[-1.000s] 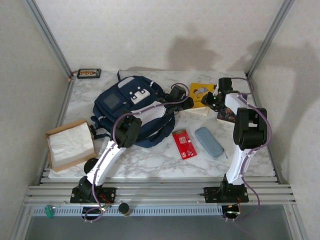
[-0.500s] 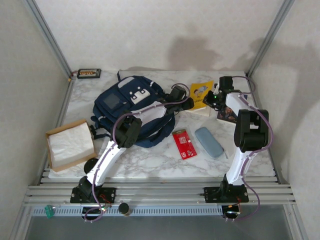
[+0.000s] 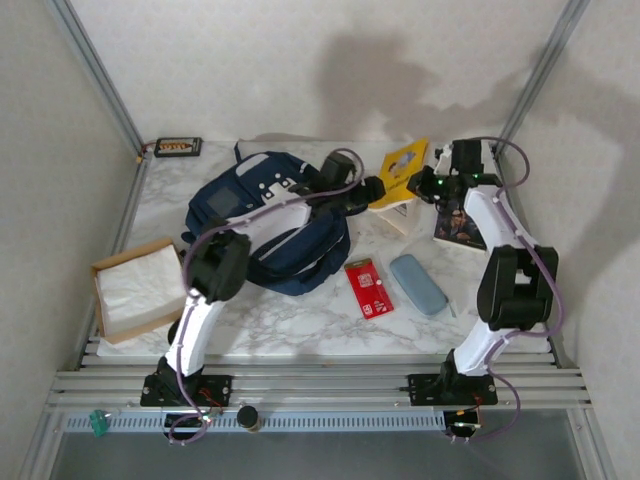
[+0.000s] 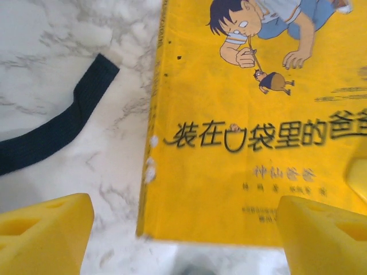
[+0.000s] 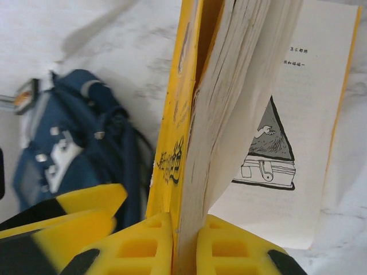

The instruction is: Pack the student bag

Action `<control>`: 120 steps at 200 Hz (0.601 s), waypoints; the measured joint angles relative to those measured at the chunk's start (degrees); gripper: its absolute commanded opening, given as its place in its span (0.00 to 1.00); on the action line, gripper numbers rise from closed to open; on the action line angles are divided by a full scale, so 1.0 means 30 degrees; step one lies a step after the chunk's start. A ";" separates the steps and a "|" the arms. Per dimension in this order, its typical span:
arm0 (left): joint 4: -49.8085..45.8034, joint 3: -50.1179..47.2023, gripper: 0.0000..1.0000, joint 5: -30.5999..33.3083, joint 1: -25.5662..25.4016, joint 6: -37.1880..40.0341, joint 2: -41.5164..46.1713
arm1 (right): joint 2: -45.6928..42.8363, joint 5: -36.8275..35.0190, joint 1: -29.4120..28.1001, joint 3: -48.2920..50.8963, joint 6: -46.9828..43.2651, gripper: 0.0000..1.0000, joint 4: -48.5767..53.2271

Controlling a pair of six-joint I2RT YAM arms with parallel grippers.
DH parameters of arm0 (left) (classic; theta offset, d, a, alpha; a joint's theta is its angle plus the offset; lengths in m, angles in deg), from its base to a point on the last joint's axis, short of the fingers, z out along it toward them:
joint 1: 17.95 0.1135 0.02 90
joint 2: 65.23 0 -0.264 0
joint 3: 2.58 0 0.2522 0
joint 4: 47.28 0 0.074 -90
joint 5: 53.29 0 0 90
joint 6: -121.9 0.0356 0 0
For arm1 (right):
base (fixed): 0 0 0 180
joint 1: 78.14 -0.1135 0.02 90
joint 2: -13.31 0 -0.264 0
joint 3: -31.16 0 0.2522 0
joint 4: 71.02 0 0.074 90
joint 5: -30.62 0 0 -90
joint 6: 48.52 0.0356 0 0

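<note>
The yellow book's drawing page hangs open outside the robot's right gripper, so the left gripper should hold the book while the right gripper takes all its pages [image 5: 221,109].
The student bag [image 3: 262,215], navy with white patches, lies at the back left of the table; it also shows at the left of the right wrist view [image 5: 63,143]. A yellow book [image 3: 405,165] with a cartoon boy on its cover [image 4: 241,143] stands tilted up, fanned open. My right gripper [image 3: 421,186] is shut on its cover and a wad of pages [image 5: 186,246], and a drawing page [image 5: 287,143] hangs open. My left gripper [image 3: 377,189] is open just left of the book, its yellow fingertips [image 4: 40,229] wide apart in front of the cover's lower edge, touching nothing.
A red card pack [image 3: 368,288] and a grey-blue oblong case [image 3: 418,284] lie mid-table. A cardboard box with white paper [image 3: 140,290] sits at the left. Another book [image 3: 458,225] lies under the right arm. A bag strap [image 4: 57,129] trails on the marble.
The right gripper has shut on the yellow book and tipped it up, open. The left arm has risen beside the book and its jaws have opened wider.
</note>
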 measured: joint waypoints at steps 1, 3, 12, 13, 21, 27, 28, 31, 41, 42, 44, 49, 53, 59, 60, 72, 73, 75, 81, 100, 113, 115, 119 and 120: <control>0.0080 -0.0160 0.85 -0.0022 0.0036 -0.0022 0.0131 | -0.0044 0.0022 -0.0015 0.0000 0.0000 0.01 0.0007; 0.0233 -0.0576 0.85 -0.0102 0.0131 -0.0066 0.0532 | -0.0189 0.0095 -0.0044 0.0000 0.0015 0.01 0.0000; 0.1013 -0.2302 0.86 -0.0495 0.0597 -0.0466 0.2222 | -0.0794 0.0525 -0.0219 0.0000 0.0073 0.01 -0.0007; 0.1086 -0.2433 0.86 -0.0517 0.0634 -0.0510 0.2361 | -0.0889 0.0568 -0.0255 0.0000 0.0073 0.01 -0.0007; 0.1989 -0.4000 0.87 -0.0867 0.1107 -0.0867 0.3752 | -0.1304 0.0991 -0.0466 0.0051 0.0131 0.02 -0.0058; 0.2543 -0.5100 0.89 -0.1137 0.1443 -0.1078 0.4721 | -0.1647 0.1384 -0.0685 0.0138 0.0211 0.01 -0.0153; 0.2601 -0.5224 0.89 -0.1173 0.1486 -0.1107 0.4823 | -0.1683 0.1428 -0.0714 0.0153 0.0219 0.01 -0.0153; 0.2798 -0.5668 0.89 -0.1326 0.1661 -0.1202 0.5253 | -0.1836 0.1639 -0.0816 0.0189 0.0233 0.01 -0.0175; 0.3519 -0.7060 0.91 -0.1770 0.2178 -0.1494 0.6404 | -0.2259 0.2375 -0.1231 0.0393 0.0437 0.01 -0.0372; 0.3563 -0.7147 0.91 -0.1800 0.2208 -0.1523 0.6470 | -0.2288 0.2419 -0.1260 0.0408 0.0430 0.01 -0.0372; 0.3687 -0.7388 0.91 -0.1902 0.2295 -0.1617 0.6674 | -0.2368 0.2579 -0.1348 0.0437 0.0452 0.01 -0.0386; 0.4080 -0.7949 0.92 -0.2178 0.2463 -0.1778 0.7089 | -0.2492 0.2951 -0.1588 0.0510 0.0495 0.01 -0.0437; 0.4386 -0.8400 0.92 -0.2463 0.2557 -0.1923 0.7402 | -0.2579 0.3235 -0.1749 0.0576 0.0590 0.01 -0.0495; 0.4816 -0.8983 0.92 -0.2783 0.2623 -0.2157 0.7759 | -0.2703 0.3672 -0.2040 0.0736 0.0685 0.01 -0.0656; 0.4881 -0.9049 0.92 -0.2827 0.2630 -0.2186 0.7803 | -0.2725 0.3781 -0.2113 0.0780 0.0714 0.01 -0.0721; 0.5544 -1.0214 0.92 -0.3446 0.2645 -0.2637 0.8444 | -0.2885 0.4583 -0.2630 0.1158 0.0969 0.01 -0.1056; 0.5566 -1.0273 0.92 -0.3475 0.2645 -0.2674 0.8473 | -0.2892 0.4634 -0.2659 0.1188 0.1005 0.01 -0.1086; 0.5654 -1.0426 0.92 -0.3526 0.2645 -0.2739 0.8553 | -0.2907 0.4758 -0.2754 0.1268 0.1013 0.01 -0.1151; 0.5792 -1.0834 0.92 -0.3745 0.2645 -0.2914 0.8772 | -0.2980 0.5136 -0.3024 0.1515 0.1180 0.01 -0.1333; 0.6229 -1.2007 0.92 -0.4146 0.2674 -0.3315 0.9449 | -0.3242 0.6360 -0.3701 0.2441 0.1923 0.01 -0.2237; 0.6754 -1.2677 0.89 -0.4444 0.2725 -0.3745 0.9916 | -0.3548 0.7053 -0.3985 0.3177 0.2550 0.02 -0.2994; 0.6856 -1.2779 0.88 -0.4495 0.2725 -0.3869 0.9989 | -0.3570 0.7118 -0.4014 0.3242 0.2608 0.02 -0.3067; 0.7089 -1.2954 0.86 -0.4597 0.2725 -0.3971 1.0127 | -0.3650 0.7308 -0.4087 0.3402 0.2754 0.02 -0.3249; 0.7140 -1.2983 0.85 -0.4626 0.2725 -0.4044 1.0156 | -0.3665 0.7373 -0.4102 0.3461 0.2841 0.02 -0.3330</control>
